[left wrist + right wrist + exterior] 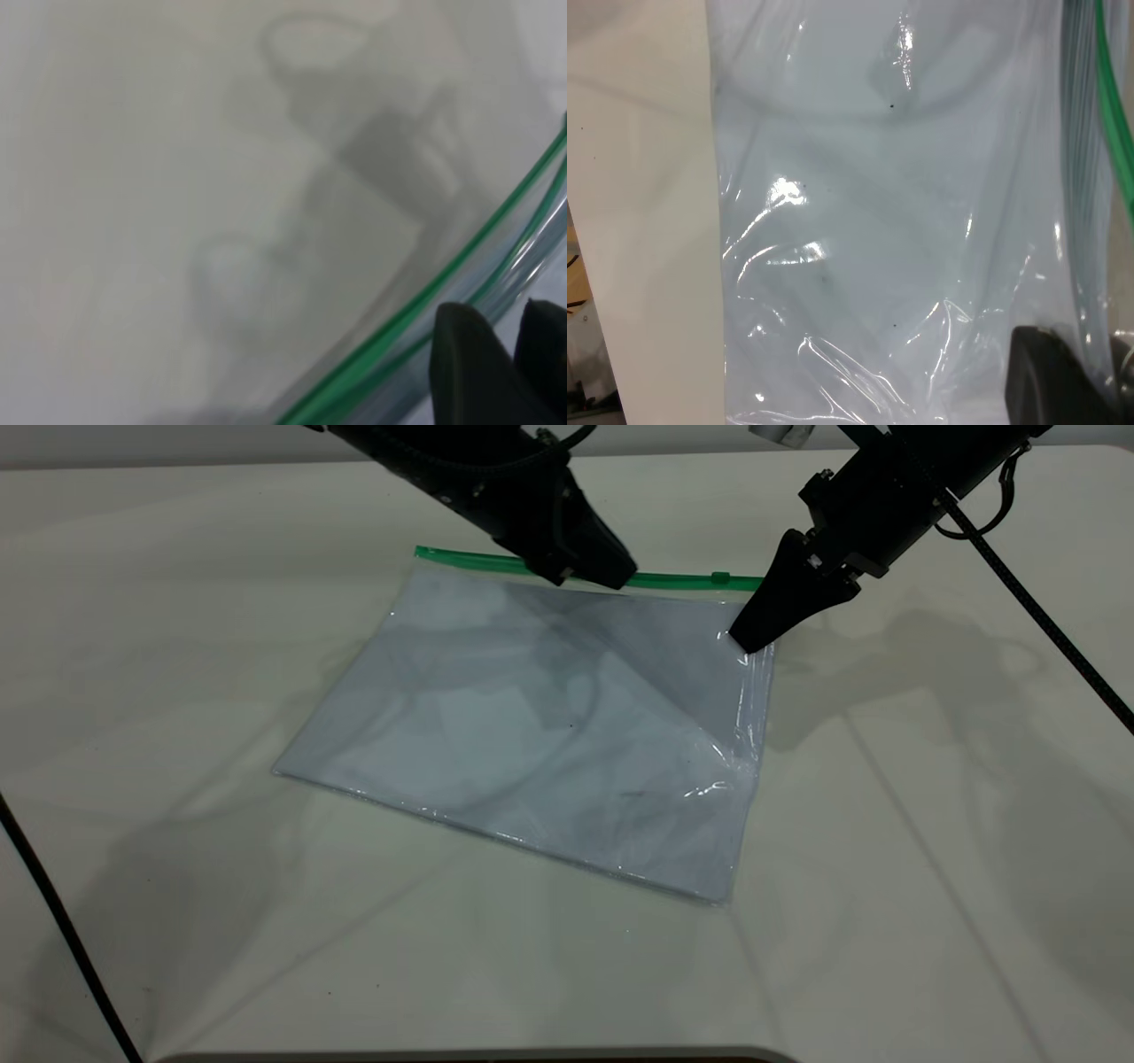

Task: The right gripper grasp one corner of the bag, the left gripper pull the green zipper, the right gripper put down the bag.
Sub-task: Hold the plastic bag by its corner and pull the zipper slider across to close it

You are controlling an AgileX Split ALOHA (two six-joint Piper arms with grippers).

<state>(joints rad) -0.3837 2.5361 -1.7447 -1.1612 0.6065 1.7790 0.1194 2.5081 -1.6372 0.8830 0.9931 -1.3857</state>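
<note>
My left fingers are over the green zipper's middle; they should open and grab the slider tab (720, 578) near my right gripper before pulling.
The bag (532, 726) lies flat on the white table, a clear pouch with nothing inside. The green zipper (461, 558) runs along its far edge, with the slider tab (720, 577) near the right end. My right gripper (742, 642) is shut on the corner of the bag (753, 657) just below that end and holds it slightly raised; crinkled plastic wraps its fingers (1045, 381) in the right wrist view. My left gripper (620, 577) hovers over the middle of the strip, left of the slider. Its fingers (469, 372) stand narrowly apart beside the green strip (399, 319), holding nothing.
A black cable (62, 930) crosses the table's front left corner. The right arm's cable (1045, 620) hangs across the right side. The table's bare cloth (930, 868) spreads around the bag on all sides.
</note>
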